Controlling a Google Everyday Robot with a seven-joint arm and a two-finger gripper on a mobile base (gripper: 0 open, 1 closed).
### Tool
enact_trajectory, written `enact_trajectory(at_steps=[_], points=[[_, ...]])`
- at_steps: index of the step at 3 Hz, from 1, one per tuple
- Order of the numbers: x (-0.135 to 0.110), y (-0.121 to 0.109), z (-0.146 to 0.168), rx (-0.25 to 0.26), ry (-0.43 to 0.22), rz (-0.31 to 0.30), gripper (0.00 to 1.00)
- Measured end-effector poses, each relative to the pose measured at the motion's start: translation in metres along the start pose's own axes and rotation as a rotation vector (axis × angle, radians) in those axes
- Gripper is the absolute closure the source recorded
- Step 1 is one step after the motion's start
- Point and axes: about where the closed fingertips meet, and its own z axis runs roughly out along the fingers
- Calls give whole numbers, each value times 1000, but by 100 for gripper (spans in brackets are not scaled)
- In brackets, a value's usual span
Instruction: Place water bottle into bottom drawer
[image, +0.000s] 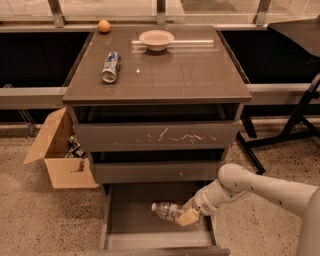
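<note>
Next, my gripper puts the water bottle down on the middle of the open bottom drawer's inside (163, 207).
The water bottle (167, 210), clear plastic with a white cap pointing left, lies on its side inside the open bottom drawer (135, 215), low over its flat floor. My gripper (188, 215) reaches in from the right on a white arm and is shut on the bottle's base end. The drawer is pulled out toward the camera, with its low front panel at the bottom edge of the view. I cannot tell whether the bottle touches the drawer floor.
On the cabinet top lie a blue-and-silver soda can (110, 66), a white bowl (156, 39) and an orange (104, 26). An open cardboard box (59, 152) stands on the floor at the left. A black stand's legs (290, 131) are at the right.
</note>
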Motion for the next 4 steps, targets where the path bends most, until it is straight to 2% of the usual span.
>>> enact_trajectory(at_steps=[1, 2, 3, 4], points=[[5, -21, 19, 28, 3, -6, 100], [14, -51, 42, 33, 5, -20, 100], [21, -88, 68, 31, -10, -6, 100], [24, -121, 99, 6, -30, 16, 83]])
